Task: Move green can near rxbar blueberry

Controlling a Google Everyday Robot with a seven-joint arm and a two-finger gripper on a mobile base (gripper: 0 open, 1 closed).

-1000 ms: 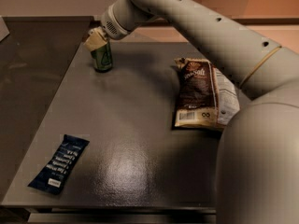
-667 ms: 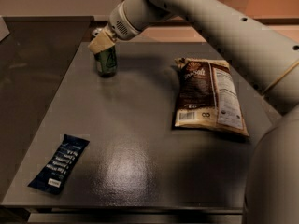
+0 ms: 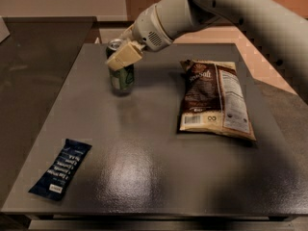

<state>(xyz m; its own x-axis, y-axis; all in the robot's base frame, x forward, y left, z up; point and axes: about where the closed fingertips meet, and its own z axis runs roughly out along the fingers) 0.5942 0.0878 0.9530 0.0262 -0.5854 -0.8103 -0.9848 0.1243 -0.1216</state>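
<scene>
My gripper will let go of the green can on the table (image 3: 94, 142), beside the far end of the rxbar blueberry.
The green can (image 3: 122, 80) stands upright at the back left of the dark table (image 3: 144, 177). My gripper (image 3: 122, 56) comes in from the upper right and is shut on the can's top part, with one beige finger (image 3: 125, 57) across its front. Whether the can rests on the table or hangs just above it, I cannot tell. The rxbar blueberry (image 3: 60, 169), a flat dark blue wrapper with white text, lies at the front left corner of the table, well in front of the can.
A large brown-and-cream chip bag (image 3: 214, 100) lies flat on the right half of the table. My white arm (image 3: 231, 8) spans the upper right. A darker counter (image 3: 29, 57) adjoins the table on the left.
The gripper has moved right and toward the front with the green can in it. The arm has swung with it. The rxbar and the chip bag lie where they were.
</scene>
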